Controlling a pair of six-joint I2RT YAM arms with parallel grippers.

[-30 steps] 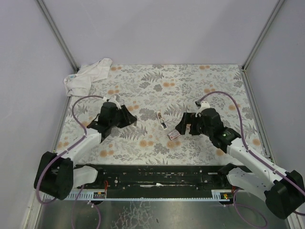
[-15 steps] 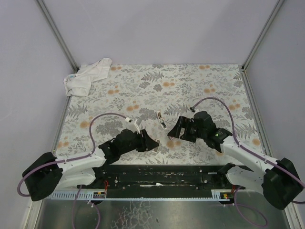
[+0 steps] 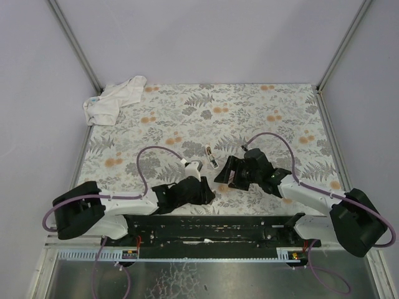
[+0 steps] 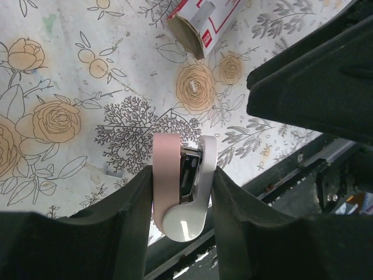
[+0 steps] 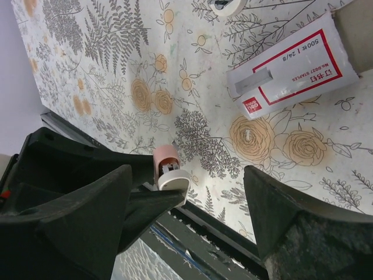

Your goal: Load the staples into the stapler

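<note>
My left gripper is pinching both the pink side and the cream side of the stapler. It should open and take the pink side alone (image 4: 166, 169) before I spread the stapler.
My left gripper (image 4: 182, 175) is shut on a small stapler (image 4: 182, 192) with a pink side and a cream side. It holds the stapler just above the floral table near the front rail. The stapler also shows in the right wrist view (image 5: 170, 169). The staples box (image 5: 291, 70), flat, white and red, lies on the table; it also shows in the left wrist view (image 4: 204, 17). My right gripper (image 5: 189, 181) is open wide and empty, hovering close above the box (image 3: 234, 177). In the top view my left gripper (image 3: 204, 192) sits just left of my right gripper (image 3: 225, 175).
A small narrow pink-and-black object (image 3: 212, 157) lies just behind the two grippers. A crumpled white cloth (image 3: 115, 99) lies at the back left corner. The black rail (image 3: 206, 227) runs along the near edge. The right gripper's black body (image 4: 315, 76) hangs close to the left gripper.
My left arm has swept from the left side to the middle front of the table. My right gripper has moved left and nearer, over the box.
</note>
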